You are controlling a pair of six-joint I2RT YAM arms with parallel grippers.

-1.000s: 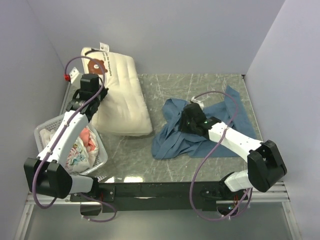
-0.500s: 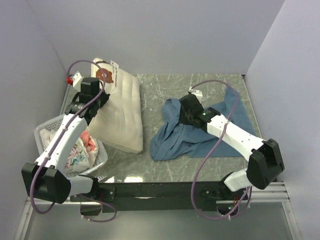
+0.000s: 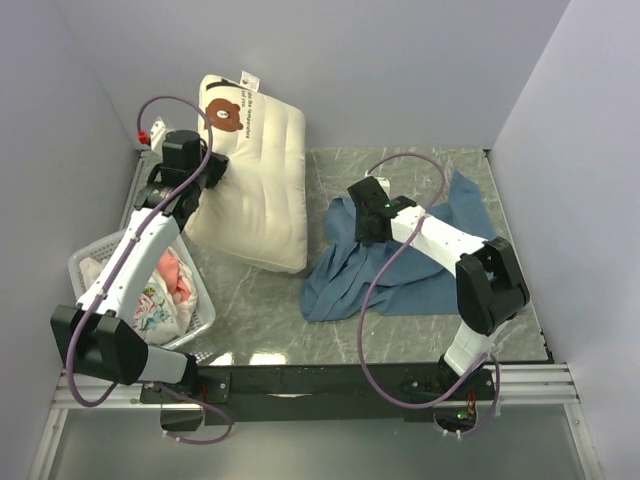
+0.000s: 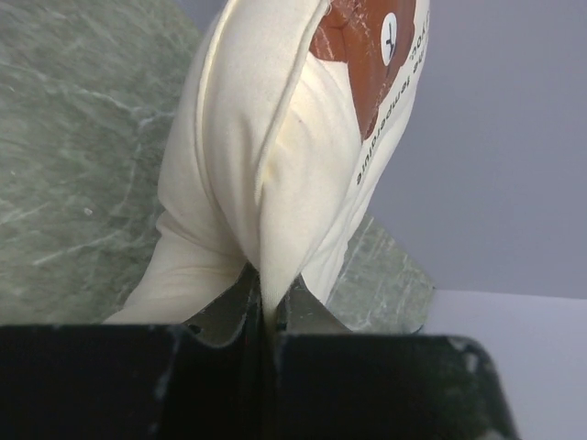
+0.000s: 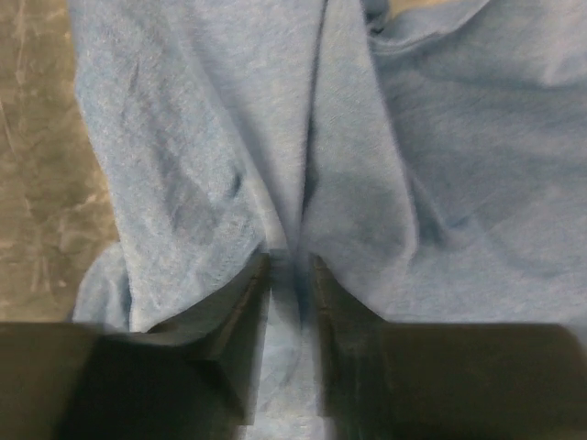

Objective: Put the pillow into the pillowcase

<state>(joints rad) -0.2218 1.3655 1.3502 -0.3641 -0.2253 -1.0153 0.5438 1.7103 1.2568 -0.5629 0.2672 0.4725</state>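
Next, my left gripper lets go of the pillow on the marble tabletop [image 3: 276, 203], against the blue pillowcase's left edge.
The cream-white pillow [image 3: 260, 170] with a brown bear face [image 3: 223, 113] and a small tag hangs tilted at the back left, its lower end clear of the table. My left gripper [image 3: 212, 168] is shut on the pillow's left edge; in the left wrist view the pillow [image 4: 275, 156] rises from between my left gripper's jaws [image 4: 263, 307]. The blue pillowcase [image 3: 400, 260] lies crumpled at centre right. My right gripper [image 3: 366, 222] is closing on a fold of the pillowcase [image 5: 275, 165], between my right gripper's tips [image 5: 289, 270].
A white laundry basket [image 3: 100, 262] with coloured clothes stands at the near left, beside the left arm. The grey walls close in the back and both sides. Marble tabletop [image 3: 260, 310] shows between pillow and pillowcase.
My left gripper has lifted the pillow up and back, so the whole pillow hangs higher in the air. My right gripper has moved back and left, closing on the pillowcase fold.
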